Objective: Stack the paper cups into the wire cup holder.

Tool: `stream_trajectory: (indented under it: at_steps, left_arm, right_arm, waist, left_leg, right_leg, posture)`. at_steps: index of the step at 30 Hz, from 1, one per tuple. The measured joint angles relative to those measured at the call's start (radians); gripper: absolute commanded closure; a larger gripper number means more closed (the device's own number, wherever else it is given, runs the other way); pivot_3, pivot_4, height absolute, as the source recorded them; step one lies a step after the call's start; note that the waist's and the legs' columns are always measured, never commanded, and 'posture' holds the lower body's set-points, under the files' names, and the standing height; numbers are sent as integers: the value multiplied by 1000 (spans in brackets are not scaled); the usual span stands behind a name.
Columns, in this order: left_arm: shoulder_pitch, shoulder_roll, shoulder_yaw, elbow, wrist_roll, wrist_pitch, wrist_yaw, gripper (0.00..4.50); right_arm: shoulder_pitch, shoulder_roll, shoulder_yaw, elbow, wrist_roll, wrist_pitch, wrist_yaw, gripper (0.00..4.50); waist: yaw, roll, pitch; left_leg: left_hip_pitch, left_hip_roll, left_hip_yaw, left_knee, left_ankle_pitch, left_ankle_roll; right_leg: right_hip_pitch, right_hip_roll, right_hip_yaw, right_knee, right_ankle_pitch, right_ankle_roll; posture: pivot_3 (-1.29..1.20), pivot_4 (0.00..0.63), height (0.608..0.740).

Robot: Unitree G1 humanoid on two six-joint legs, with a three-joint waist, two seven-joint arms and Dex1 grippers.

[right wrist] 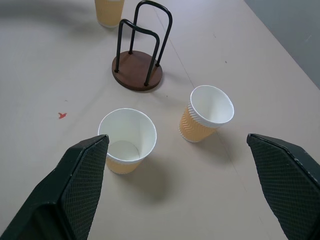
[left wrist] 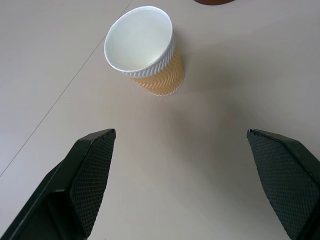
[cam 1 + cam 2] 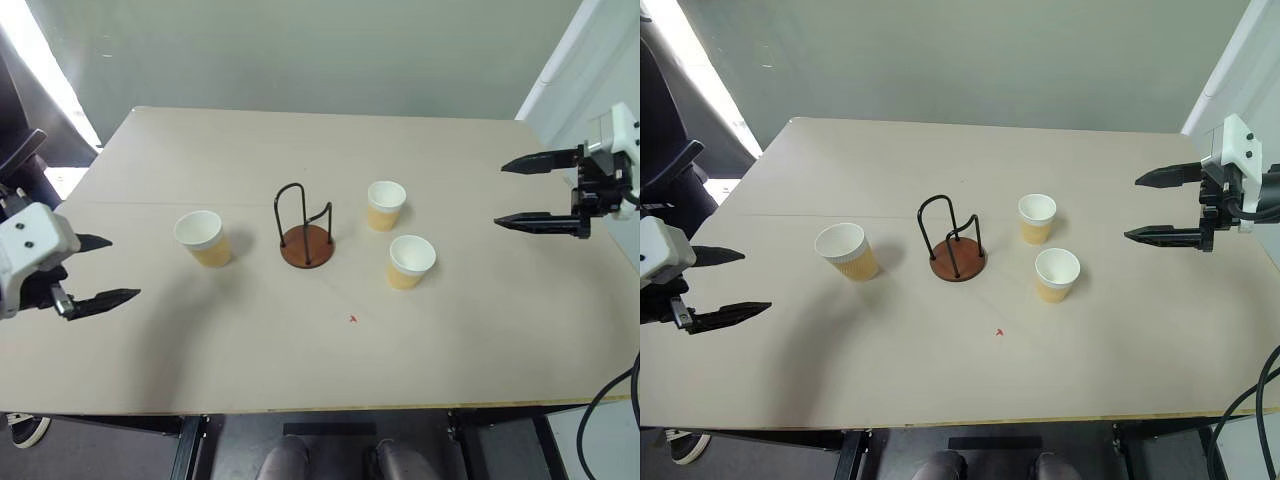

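Observation:
Next, my right gripper grabs the near side of the cup's rim (image 3: 415, 274) (image 1: 99, 134) on the paper cup closest to the table's front edge.
The wire cup holder (image 3: 306, 231), a brown disc with black wire loops, stands empty at the table's middle. One paper cup (image 3: 204, 238) stands upright to its left, a second paper cup (image 3: 385, 205) to its right and a third paper cup (image 3: 410, 261) nearer the front right. My left gripper (image 3: 97, 270) hovers open at the left edge, facing the left cup (image 2: 145, 49) from a short way off. At the right edge my right gripper (image 3: 520, 193) hangs open, raised above the table, looking toward the two right cups (image 1: 128, 140) (image 1: 207, 113) and the holder (image 1: 138, 69).
The beige table (image 3: 330, 360) has a small red mark (image 3: 352, 319) in front of the holder. A grey wall stands behind the far edge, and a dark chair (image 3: 665, 175) sits off the left side.

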Motion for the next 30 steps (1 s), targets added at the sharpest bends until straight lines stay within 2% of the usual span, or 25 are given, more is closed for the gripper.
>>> stream_trajectory:
  at_steps: [9, 12, 15, 19, 23, 30]
  left_arm:
    - [5, 0, 10, -1, 1, 0, -10, 13]
    - [-89, 0, -22, -1, -33, 2, -6, 13]
    - [-219, 1, -135, -10, -70, -2, -6, 13]
    - [-449, -16, -356, 52, -35, -29, 4, 13]
    - [-726, -150, -574, 191, 65, -22, 50, 13]
    - [-894, -356, -758, 393, 148, -41, 43, 13]
  right_arm:
    - [-12, 20, 5, 15, -5, -4, -4, 0]
    - [-12, 22, 5, 18, -9, -6, -5, 0]
    - [-15, 28, 7, 21, -16, -7, -18, 0]
    - [-7, 20, 1, -4, -15, 4, -28, 0]
    - [45, -4, -25, -64, 2, 32, -52, 0]
    - [182, -39, -118, -202, 58, 113, -106, 0]
  waist:
    - [0, 0, 0]
    - [6, 0, 0]
    - [10, 0, 0]
    - [11, 0, 0]
    - [14, 0, 0]
    - [9, 0, 0]
  left_leg:
    - [0, 0, 0, 0, 0, 0]
    - [0, 0, 0, 1, 0, 0]
    - [0, -1, -1, 3, 0, 0]
    - [-1, -1, -1, 3, 0, 0]
    - [-2, -1, 0, 4, 0, 0]
    - [-11, 0, 4, 8, 0, 1]
  right_leg:
    - [0, 0, 0, 0, 0, 0]
    - [0, 0, 0, 0, 0, 0]
    - [0, -1, 0, 1, 0, 0]
    - [-2, -2, 0, 1, 0, 0]
    - [-2, -3, 0, 1, 0, 0]
    - [-4, -2, 0, -5, 3, 5]
  posture:
    - [0, 150, 740]
    - [0, 150, 740]
    - [0, 150, 740]
    - [0, 150, 740]
    - [0, 150, 740]
    - [0, 150, 740]
